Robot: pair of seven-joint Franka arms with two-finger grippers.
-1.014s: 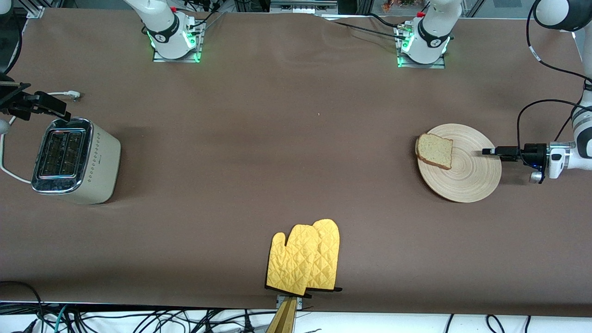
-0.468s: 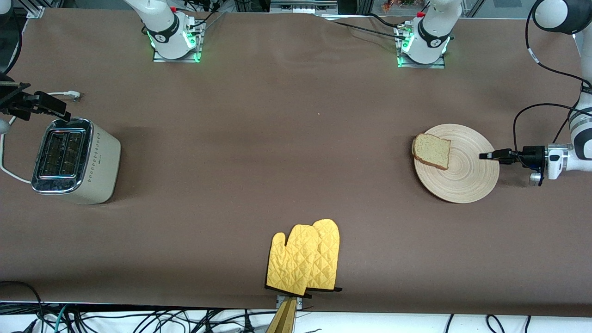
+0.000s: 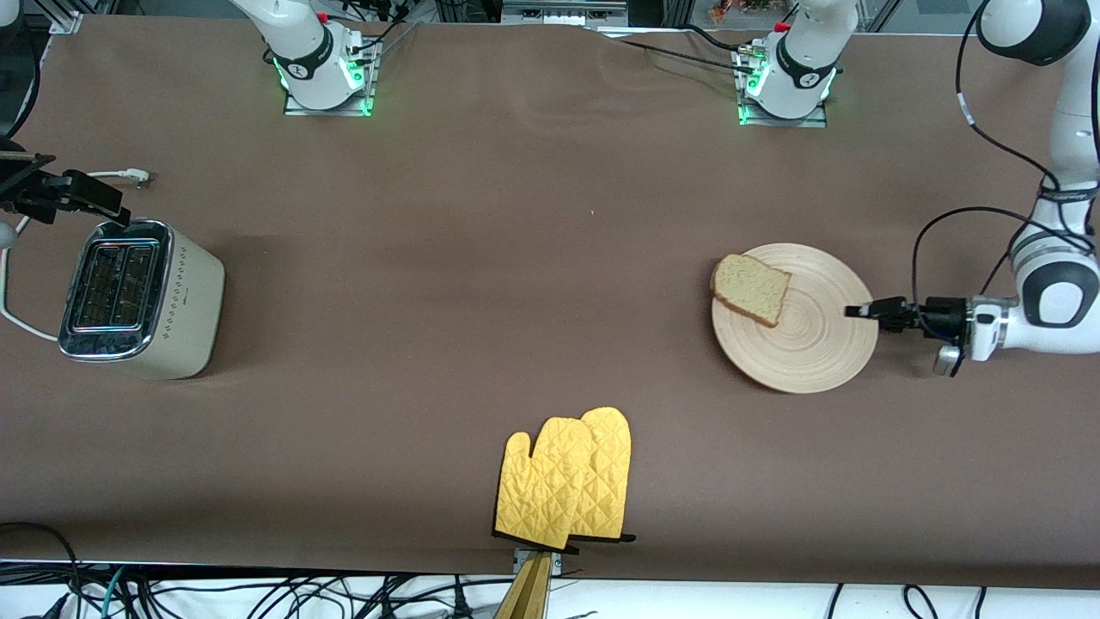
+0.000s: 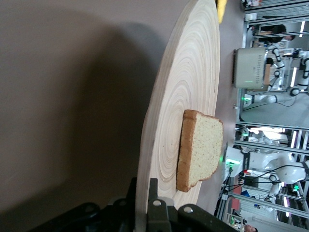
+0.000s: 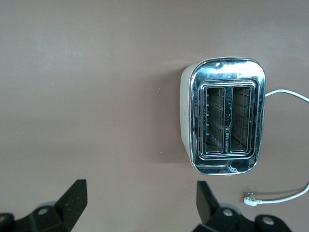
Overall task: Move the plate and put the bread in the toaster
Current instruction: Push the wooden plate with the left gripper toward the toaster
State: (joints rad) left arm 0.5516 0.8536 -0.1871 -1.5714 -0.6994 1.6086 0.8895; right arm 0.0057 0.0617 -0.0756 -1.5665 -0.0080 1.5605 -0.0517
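The robot's left gripper needs to release the plate on the bare middle of the table (image 3: 481,303), beyond the yellow oven mitts.
The round beige wooden plate (image 3: 803,331) is held off the table toward the left arm's end of the table, with the bread slice (image 3: 752,289) on its edge that faces the toaster. My left gripper (image 3: 862,311) is shut on the plate's rim at the edge away from the bread. The left wrist view shows the plate (image 4: 181,111), the bread (image 4: 200,147) and the fingers (image 4: 155,205) clamping the rim. The cream-white toaster (image 3: 137,297) stands at the right arm's end. My right gripper (image 3: 51,191) hangs open above the table beside the toaster (image 5: 224,116).
A pair of yellow oven mitts (image 3: 567,477) lies near the table's front edge in the middle. The toaster's white cord (image 3: 9,284) and plug (image 3: 136,177) lie beside it. The two arm bases stand along the farther edge.
My left gripper has carried the plate with the bread, lifted off the table, toward the right arm's end and a little nearer to the front camera. The right arm has not moved.
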